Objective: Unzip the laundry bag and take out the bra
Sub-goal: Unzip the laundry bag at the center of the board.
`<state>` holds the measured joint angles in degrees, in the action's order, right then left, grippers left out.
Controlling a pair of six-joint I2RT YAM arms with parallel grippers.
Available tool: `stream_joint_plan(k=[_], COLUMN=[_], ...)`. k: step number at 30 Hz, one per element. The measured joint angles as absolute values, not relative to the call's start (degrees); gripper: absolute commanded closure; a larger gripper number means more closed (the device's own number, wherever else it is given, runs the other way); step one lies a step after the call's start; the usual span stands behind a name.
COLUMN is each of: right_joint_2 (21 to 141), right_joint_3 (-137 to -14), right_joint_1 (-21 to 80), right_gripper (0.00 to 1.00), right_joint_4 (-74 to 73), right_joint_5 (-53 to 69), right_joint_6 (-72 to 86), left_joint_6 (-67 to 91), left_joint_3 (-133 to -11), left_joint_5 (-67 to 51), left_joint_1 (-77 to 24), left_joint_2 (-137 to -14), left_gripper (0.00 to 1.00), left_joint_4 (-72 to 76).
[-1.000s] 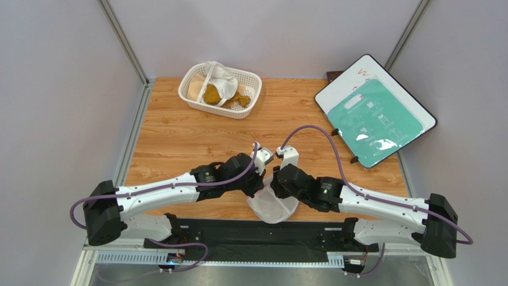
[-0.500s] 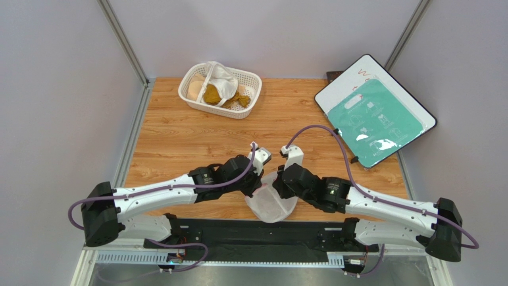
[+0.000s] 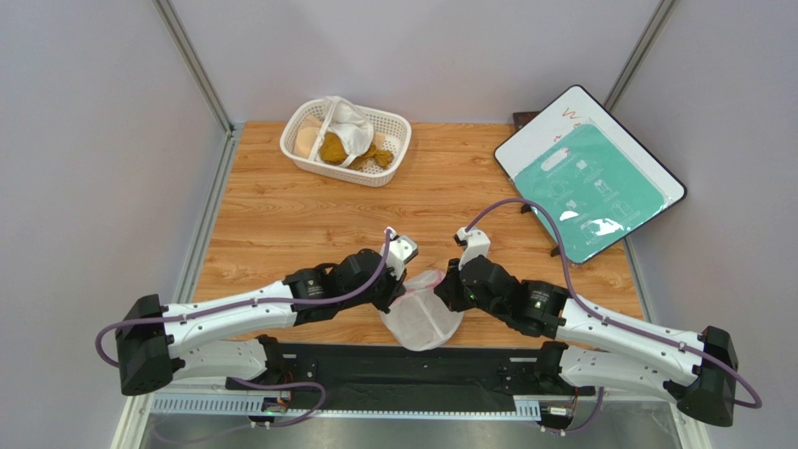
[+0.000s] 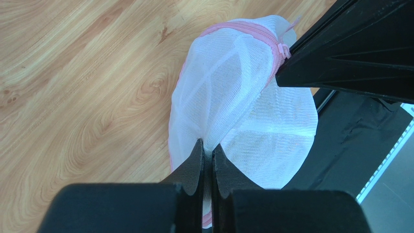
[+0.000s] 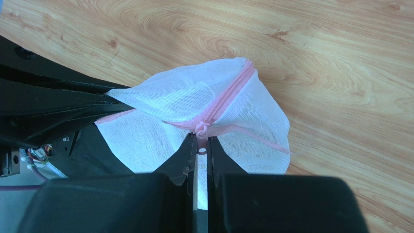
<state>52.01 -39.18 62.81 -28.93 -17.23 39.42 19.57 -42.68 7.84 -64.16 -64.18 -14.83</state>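
Note:
My left gripper should open, as it pinches a loose mesh fold that covers the pink zipper, and take the bag along the zipper [image 5: 179, 124] before pulling the zipper pull.
The laundry bag [image 3: 421, 320], white mesh with pink zipper trim, lies at the table's near edge and partly overhangs the black base. My left gripper [image 4: 206, 145] is shut on a fold of its mesh [image 4: 238, 97] at the left side. My right gripper [image 5: 202, 141] is shut on the pink zipper pull [image 5: 201, 130], where the pink zipper [image 5: 228, 94] runs over the bag's raised top. In the top view, the left gripper [image 3: 401, 292] and the right gripper [image 3: 442, 285] flank the bag. The bra is hidden.
A white lattice basket [image 3: 298, 150] at the back left holds a mustard cloth [image 3: 332, 148] and a white cloth [image 3: 354, 126]. A board with a green sheet [image 3: 590, 178] leans at the back right. The black base plate [image 3: 403, 369] borders the near edge.
The right gripper has shut on the zipper pull. Both wrists have drawn apart, the left going left and the right going right, and more of the bag shows between them.

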Motion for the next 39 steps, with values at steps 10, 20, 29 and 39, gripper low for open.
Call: stream_joint_plan(k=[10,20,29,39], right_joint_2=[51.7,51.5,46.5,45.4], right_joint_3=[-38.2,-37.4,-35.6,-35.5], right_joint_1=[62.3,62.1,62.1,61.7], right_gripper=[1.0,1.0,1.0,1.0], right_joint_4=[-28.3,-26.9,-26.3,-26.4], right_joint_5=[-15.6,-11.6,-7.3,-6.0], right_joint_6=[39.4,39.4,39.0,38.5], left_joint_6=[17.7,15.3,11.1,9.7], left_joint_3=[-42.3,-43.9,-44.0,-44.0], left_joint_5=[7.4,0.1,-4.1,-5.1], left_joint_1=[-64.2,-65.3,-65.3,-65.6], left_joint_2=[-62.5,-62.5,-67.5,-70.3], left_gripper=[0.12,0.11,0.18,0.71], left_joint_4=[-16.4,-11.2,-6.1,-4.9])
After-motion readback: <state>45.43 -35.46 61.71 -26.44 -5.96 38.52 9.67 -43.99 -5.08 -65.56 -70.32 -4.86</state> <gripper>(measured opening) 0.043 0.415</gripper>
